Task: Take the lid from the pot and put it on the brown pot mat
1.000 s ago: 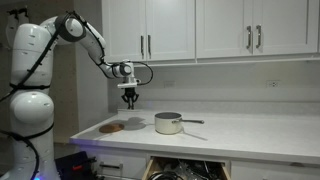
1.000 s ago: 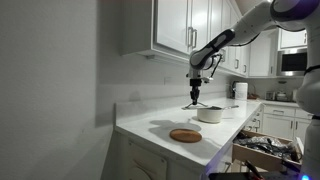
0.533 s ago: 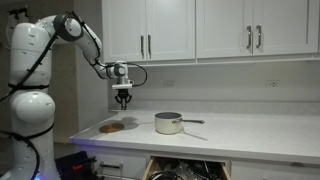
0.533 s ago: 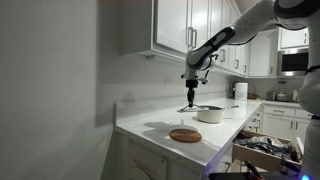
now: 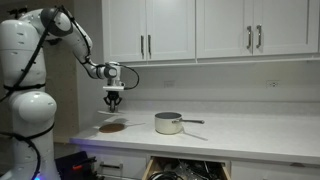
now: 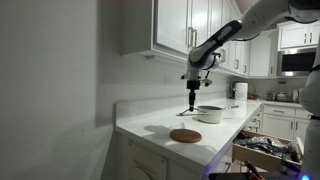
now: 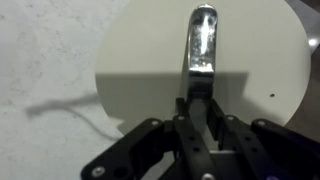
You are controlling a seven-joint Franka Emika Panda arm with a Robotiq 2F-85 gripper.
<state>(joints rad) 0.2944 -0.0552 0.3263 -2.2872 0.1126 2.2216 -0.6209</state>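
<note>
Next, I release the lid on the middle of the brown pot mat [image 5: 111,127], near the counter's end. The lid is roughly over the mat now.
In the wrist view my gripper [image 7: 200,105] is shut on the shiny metal knob of the pale round lid [image 7: 140,60], which hangs under it over the white counter. In both exterior views the gripper [image 5: 112,101] [image 6: 193,101] holds the lid in the air, roughly over the brown pot mat [image 5: 112,127] [image 6: 185,135]. The mat lies flat on the counter. The cream-white pot [image 5: 167,123] [image 6: 210,114] stands uncovered further along the counter, with its thin handle [image 5: 192,121] pointing away from the mat.
White wall cabinets [image 5: 200,28] hang above the counter [image 5: 250,135]. An open drawer with utensils [image 5: 185,171] [image 6: 268,150] juts out under the counter front. A white appliance [image 6: 240,91] stands beyond the pot. The counter ends just past the mat.
My gripper has carried the lid sideways away from the pot, to roughly above the brown mat. The pot and the mat have not moved.
</note>
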